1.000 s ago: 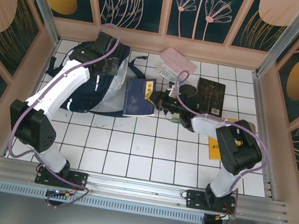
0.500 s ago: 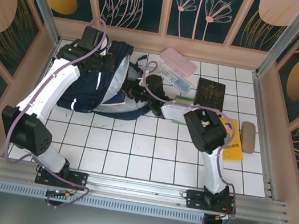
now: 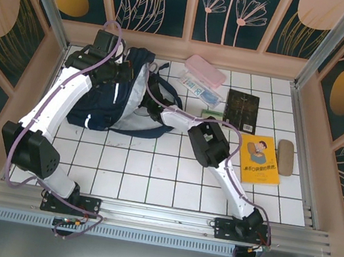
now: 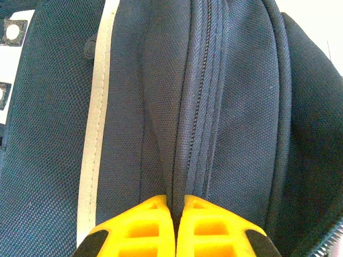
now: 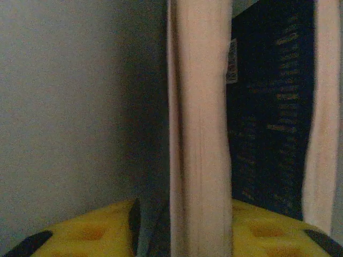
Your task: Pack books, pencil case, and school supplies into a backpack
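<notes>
My left gripper will release the fold of fabric over the gray lining of the navy backpack's opening (image 3: 139,100).
The navy backpack (image 3: 100,99) lies at the back left with its mouth facing right. My left gripper (image 3: 127,73) is shut on a fold of its fabric (image 4: 179,160) beside the zipper, holding the top up. My right arm (image 3: 175,118) reaches into the mouth, the gripper hidden there. Inside, my right gripper (image 5: 183,206) stands open around the pale page edge of a book (image 5: 198,134), with a gap on its left side. A navy book cover (image 5: 268,118) with a small label stands just to the right. The pink pencil case (image 3: 205,71) and clear packet (image 3: 200,88) lie behind.
A dark brown book (image 3: 241,109), a small pale green book (image 3: 213,114), a yellow-orange book (image 3: 259,159) and a tan roll (image 3: 285,157) lie on the tiled table at the right. Wooden walls close in the back and sides.
My right arm has pushed the navy book left into the backpack, and its jaws have parted. The left gripper has lifted the backpack's top and holds it.
</notes>
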You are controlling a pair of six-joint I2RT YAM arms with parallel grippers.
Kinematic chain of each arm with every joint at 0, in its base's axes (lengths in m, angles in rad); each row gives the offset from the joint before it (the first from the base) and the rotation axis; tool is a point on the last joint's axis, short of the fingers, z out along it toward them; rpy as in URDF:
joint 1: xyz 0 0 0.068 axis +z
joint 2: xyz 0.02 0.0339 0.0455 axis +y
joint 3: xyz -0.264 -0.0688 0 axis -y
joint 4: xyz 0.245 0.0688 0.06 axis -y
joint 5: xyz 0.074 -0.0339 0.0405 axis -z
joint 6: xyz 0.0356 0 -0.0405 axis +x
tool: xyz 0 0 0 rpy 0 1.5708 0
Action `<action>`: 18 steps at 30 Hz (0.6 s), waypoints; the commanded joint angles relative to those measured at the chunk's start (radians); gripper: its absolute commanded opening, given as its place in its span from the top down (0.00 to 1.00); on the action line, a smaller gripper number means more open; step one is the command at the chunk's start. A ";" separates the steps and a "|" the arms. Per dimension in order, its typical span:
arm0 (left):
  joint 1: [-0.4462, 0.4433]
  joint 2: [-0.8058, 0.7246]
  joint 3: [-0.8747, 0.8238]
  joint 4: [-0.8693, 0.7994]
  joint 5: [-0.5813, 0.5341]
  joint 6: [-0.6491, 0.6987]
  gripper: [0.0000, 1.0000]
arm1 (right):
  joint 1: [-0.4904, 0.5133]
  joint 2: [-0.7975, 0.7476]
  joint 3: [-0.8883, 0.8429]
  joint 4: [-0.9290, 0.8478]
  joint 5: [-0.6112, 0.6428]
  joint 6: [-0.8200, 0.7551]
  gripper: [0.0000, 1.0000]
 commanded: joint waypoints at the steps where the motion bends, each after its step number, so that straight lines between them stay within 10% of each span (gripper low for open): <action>1: 0.004 -0.044 0.030 0.135 0.005 0.002 1.00 | -0.001 -0.029 0.028 -0.097 -0.052 -0.056 0.49; 18: 0.019 -0.006 -0.033 0.144 -0.125 0.046 1.00 | -0.065 -0.432 -0.368 -0.355 0.087 -0.342 0.37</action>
